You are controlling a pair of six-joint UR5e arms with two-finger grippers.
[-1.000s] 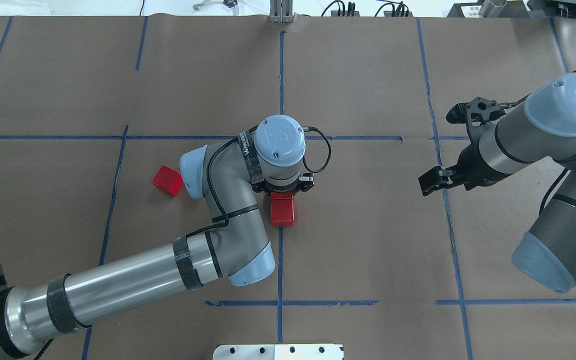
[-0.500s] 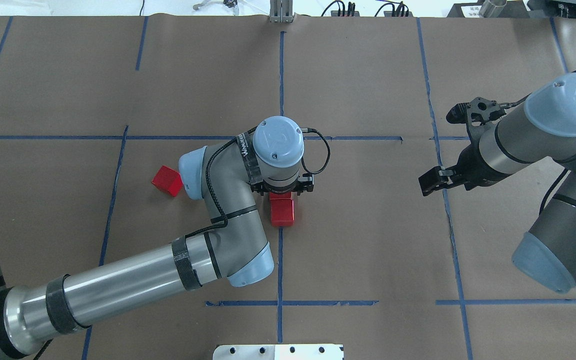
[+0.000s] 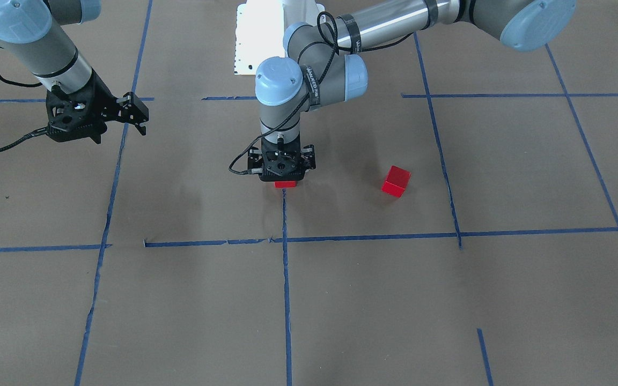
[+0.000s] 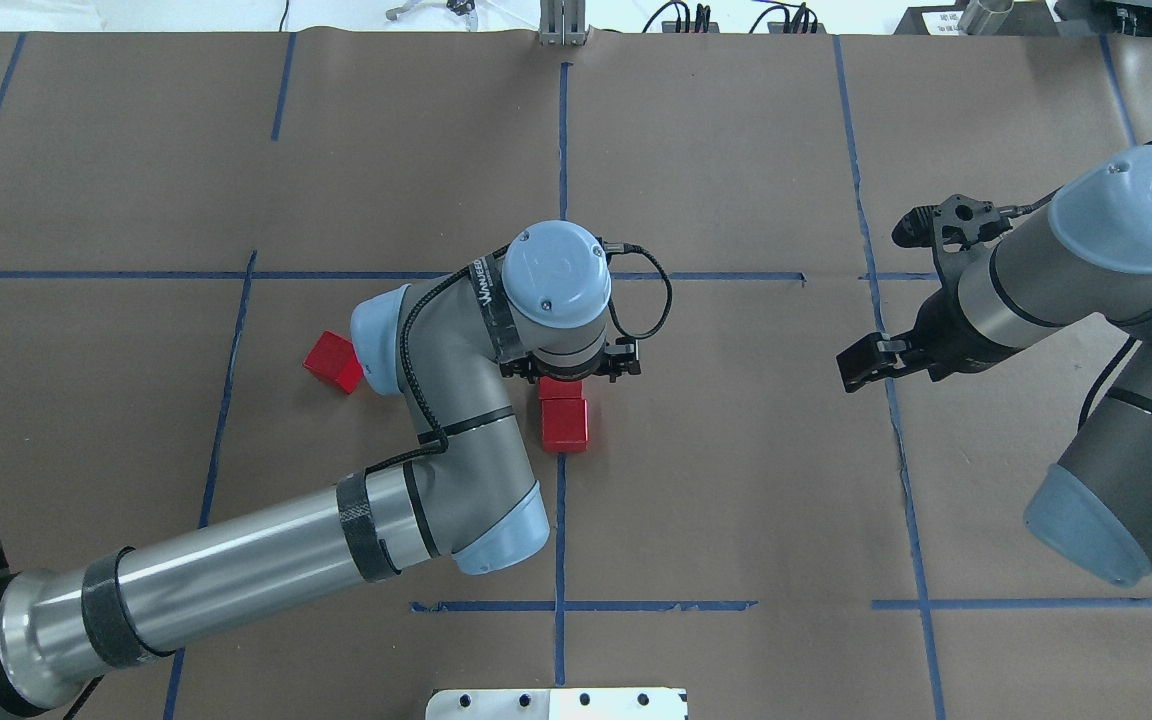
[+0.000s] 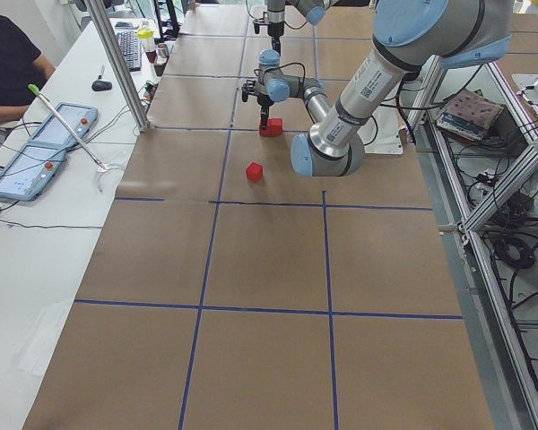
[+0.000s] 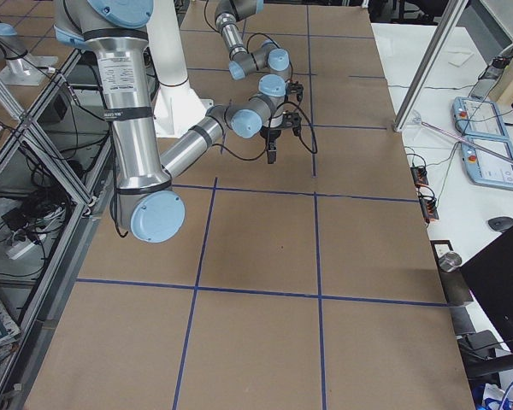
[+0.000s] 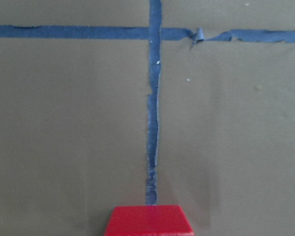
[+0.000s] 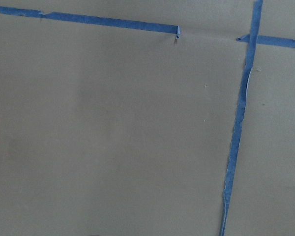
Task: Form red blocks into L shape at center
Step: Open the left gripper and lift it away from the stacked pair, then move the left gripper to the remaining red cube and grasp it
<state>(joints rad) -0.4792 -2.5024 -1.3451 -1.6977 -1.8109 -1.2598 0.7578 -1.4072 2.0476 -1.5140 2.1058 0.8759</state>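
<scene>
The rotated red block sits apart from the column of red blocks, and my left gripper will go to it next and close on that block's sides (image 3: 396,180).
Two red blocks sit touching in a short column on the vertical tape line of the center cell (image 4: 716,450): the near block (image 4: 564,425) and the far block (image 4: 560,389). My left gripper (image 4: 566,375) points straight down over the far block, low around it, and looks open. From the front only a red sliver (image 3: 285,184) shows under the left gripper (image 3: 283,174). The left wrist view shows that block's top (image 7: 148,221). The third red block (image 4: 332,362) lies apart and rotated, on my left in the same cell. My right gripper (image 4: 861,365) hovers open and empty at the cell's right tape line.
A white base plate (image 4: 556,703) sits at the near table edge. A metal post (image 4: 563,25) and cables stand at the far edge. In the exterior left view, an operator (image 5: 9,63) and tablets (image 5: 54,143) are at a side table.
The left wrist has risen slightly and its gripper looks wider. A seam between the two stacked-in-line blocks now shows. The right arm has not moved.
</scene>
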